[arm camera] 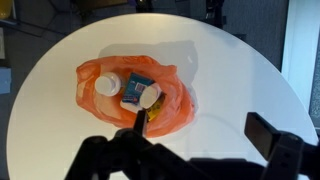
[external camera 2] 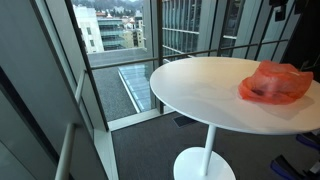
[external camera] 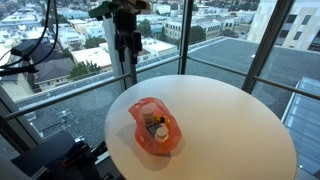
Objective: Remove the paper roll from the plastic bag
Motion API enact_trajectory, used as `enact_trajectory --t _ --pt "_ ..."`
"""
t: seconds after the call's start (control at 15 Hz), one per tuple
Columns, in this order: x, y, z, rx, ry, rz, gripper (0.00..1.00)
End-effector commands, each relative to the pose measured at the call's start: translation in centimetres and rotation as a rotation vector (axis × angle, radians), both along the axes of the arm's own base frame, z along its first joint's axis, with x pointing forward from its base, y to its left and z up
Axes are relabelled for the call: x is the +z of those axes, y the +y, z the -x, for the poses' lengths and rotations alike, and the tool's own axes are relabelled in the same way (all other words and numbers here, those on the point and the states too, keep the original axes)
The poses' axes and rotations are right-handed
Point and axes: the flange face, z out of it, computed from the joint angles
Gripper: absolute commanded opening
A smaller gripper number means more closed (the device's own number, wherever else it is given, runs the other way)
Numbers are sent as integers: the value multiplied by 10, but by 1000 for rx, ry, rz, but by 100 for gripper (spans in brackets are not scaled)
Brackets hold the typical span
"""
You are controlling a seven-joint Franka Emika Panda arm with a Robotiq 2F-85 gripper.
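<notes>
Next, I close my gripper on the paper roll's top end (external camera: pixel 148 107) (arm camera: pixel 151 96), between the blue packet and the yellow item in the orange plastic bag.
An orange plastic bag (external camera: pixel 155 128) lies open on the round white table (external camera: pixel 230 120); it also shows in the other exterior view (external camera 2: pixel 275 83) and in the wrist view (arm camera: pixel 100 105). In the bag lie a white cylinder that looks like the paper roll (arm camera: pixel 106 85), a blue packet (arm camera: pixel 137 88), another white item (arm camera: pixel 150 97) and something yellow (arm camera: pixel 156 113). My gripper (external camera: pixel 125 45) hangs high above the bag. In the wrist view the gripper (arm camera: pixel 200 130) is open and empty, with the bag under its left finger.
The table stands on a single pedestal (external camera 2: pixel 205 150) next to floor-to-ceiling windows (external camera: pixel 60 50). A railing (external camera 2: pixel 70 150) runs beside the glass. A dark floor surrounds the table.
</notes>
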Motion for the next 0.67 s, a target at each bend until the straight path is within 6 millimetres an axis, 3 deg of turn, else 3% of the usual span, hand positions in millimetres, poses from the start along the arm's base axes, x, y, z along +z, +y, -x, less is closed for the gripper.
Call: enact_trajectory --t 0.0,0.27,0.6 --pt "-1 -16 3 -29 -26 0 100" --pt "-13 -32 4 -60 -59 -17 100" --pt "-53 -52 10 -99 -77 -36 100"
